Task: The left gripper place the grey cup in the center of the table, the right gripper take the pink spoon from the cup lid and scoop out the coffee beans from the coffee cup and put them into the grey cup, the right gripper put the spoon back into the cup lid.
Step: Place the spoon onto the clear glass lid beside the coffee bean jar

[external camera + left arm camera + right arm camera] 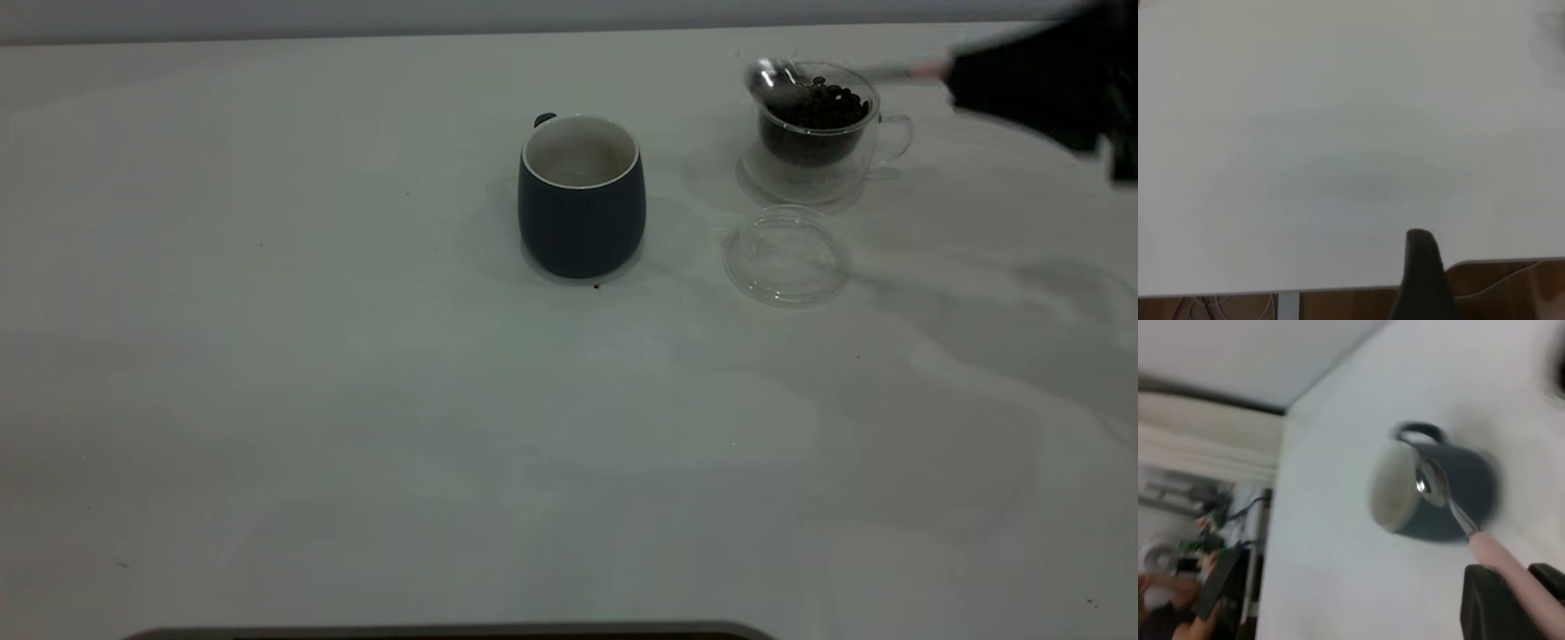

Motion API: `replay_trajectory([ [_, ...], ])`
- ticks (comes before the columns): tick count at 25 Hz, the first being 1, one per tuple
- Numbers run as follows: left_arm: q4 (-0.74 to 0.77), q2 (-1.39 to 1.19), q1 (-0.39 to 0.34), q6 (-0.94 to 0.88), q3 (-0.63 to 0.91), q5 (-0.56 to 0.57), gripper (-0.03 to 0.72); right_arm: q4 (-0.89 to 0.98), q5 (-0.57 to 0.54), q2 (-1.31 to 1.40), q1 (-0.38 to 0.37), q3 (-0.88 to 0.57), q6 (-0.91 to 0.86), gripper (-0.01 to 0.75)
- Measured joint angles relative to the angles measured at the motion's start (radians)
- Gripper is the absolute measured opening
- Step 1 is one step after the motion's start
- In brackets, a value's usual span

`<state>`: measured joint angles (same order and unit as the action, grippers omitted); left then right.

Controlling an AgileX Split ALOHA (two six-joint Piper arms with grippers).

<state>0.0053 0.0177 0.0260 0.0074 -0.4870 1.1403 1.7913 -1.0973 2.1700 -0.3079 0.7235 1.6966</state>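
Next, I let go of the pink spoon with my right gripper across the cup lid's rim (843, 254), so its handle reaches out over the table. The spoon's bowl now hovers at the coffee cup's rim.
The grey cup (581, 200) stands upright in the middle of the table (356, 400), its white inside bare. To its right is the coffee cup (818, 142), heaped with coffee beans (822, 107). The cup lid (786, 256) lies flat in front of it with nothing on it. My right gripper (1031, 80) comes in from the right edge, shut on the pink spoon (772, 78). The spoon's bowl hovers at the coffee cup's left rim. In the right wrist view the gripper (1515, 587) holds the spoon (1431, 483) in front of the grey cup (1451, 500). My left gripper (1421, 280) is off by the table's edge.
Under the left gripper lies bare table (1338, 133), its edge close by with brown floor (1511, 293) beyond it. A person and some equipment (1178, 587) show past the far table edge in the right wrist view. A dark strip (444, 633) runs along the near edge.
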Motion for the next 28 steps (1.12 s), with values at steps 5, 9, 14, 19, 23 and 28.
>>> replay_trajectory([
  [5,0.000,0.000,0.000,0.002,0.000,0.000,0.586,0.005,0.031,0.030,-0.043,-0.038,-0.029,0.106],
  [9,0.000,0.000,0.000,0.002,0.000,0.000,0.586,-0.016,0.039,0.134,-0.048,0.024,-0.082,0.106],
  [14,0.000,0.000,0.000,0.002,0.000,0.000,0.586,-0.027,0.043,0.236,-0.049,0.099,-0.109,0.106],
  [19,0.000,0.000,0.000,0.002,0.000,0.000,0.586,-0.015,0.055,0.288,-0.042,0.147,-0.132,0.106],
  [23,0.000,0.000,0.000,0.002,0.000,0.000,0.586,-0.010,0.081,0.308,-0.028,0.183,-0.155,0.106],
  [28,0.000,0.000,0.000,0.002,0.000,0.000,0.586,-0.008,0.129,0.310,-0.004,0.221,-0.192,0.106],
])
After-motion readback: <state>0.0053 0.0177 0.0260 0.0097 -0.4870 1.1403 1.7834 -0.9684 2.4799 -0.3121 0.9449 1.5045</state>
